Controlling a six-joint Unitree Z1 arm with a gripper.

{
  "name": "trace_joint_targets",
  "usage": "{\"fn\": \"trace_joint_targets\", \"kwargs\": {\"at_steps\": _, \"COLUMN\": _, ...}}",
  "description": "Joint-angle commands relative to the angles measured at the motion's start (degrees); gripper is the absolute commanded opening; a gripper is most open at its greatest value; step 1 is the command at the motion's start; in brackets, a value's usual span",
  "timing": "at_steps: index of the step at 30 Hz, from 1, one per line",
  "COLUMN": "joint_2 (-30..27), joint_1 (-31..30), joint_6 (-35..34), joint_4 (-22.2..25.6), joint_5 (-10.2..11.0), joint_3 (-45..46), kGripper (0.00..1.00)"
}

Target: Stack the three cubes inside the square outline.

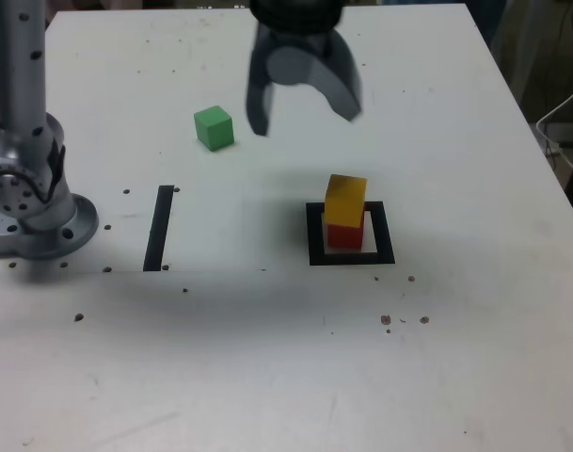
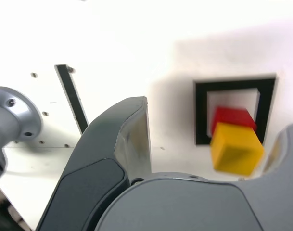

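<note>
My gripper should next move to the green cube and close on its opposite sides [image 1: 214, 130], since the yellow cube is already resting on the red cube.
A yellow cube [image 1: 346, 200] rests on a red cube [image 1: 342, 233] inside the black square outline [image 1: 351, 256], a little right of the table's middle in the exterior view. The wrist view shows the same pair, yellow cube [image 2: 235, 148] over red cube [image 2: 232, 117], within the square outline [image 2: 201, 115]. The green cube [image 1: 214, 127] sits alone farther back and to the exterior view's left. My gripper [image 1: 305, 118] hangs open and empty above the table, behind the stack and right of the green cube.
A straight black strip [image 1: 159, 228] lies at the exterior view's left, near the arm's grey base [image 1: 32, 202]. The strip [image 2: 71, 96] also shows in the wrist view. Small dark specks dot the white table. A white cable hangs past the right table edge.
</note>
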Motion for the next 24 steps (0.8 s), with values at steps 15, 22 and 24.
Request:
{"fn": "trace_joint_targets", "kwargs": {"at_steps": 15, "joint_2": -7.2, "joint_1": 17.3, "joint_6": -9.2, "joint_4": -0.3, "joint_5": 1.5, "joint_3": 9.8, "kGripper": 0.99}}
{"fn": "trace_joint_targets", "kwargs": {"at_steps": 22, "joint_2": -7.5, "joint_1": 24.9, "joint_6": -10.8, "joint_4": -4.6, "joint_5": 3.6, "joint_3": 14.5, "kGripper": 0.98}}
{"fn": "trace_joint_targets", "kwargs": {"at_steps": 24, "joint_2": -6.7, "joint_1": 26.1, "joint_6": -10.6, "joint_4": -5.5, "joint_5": 4.3, "joint_3": 15.2, "kGripper": 0.98}}
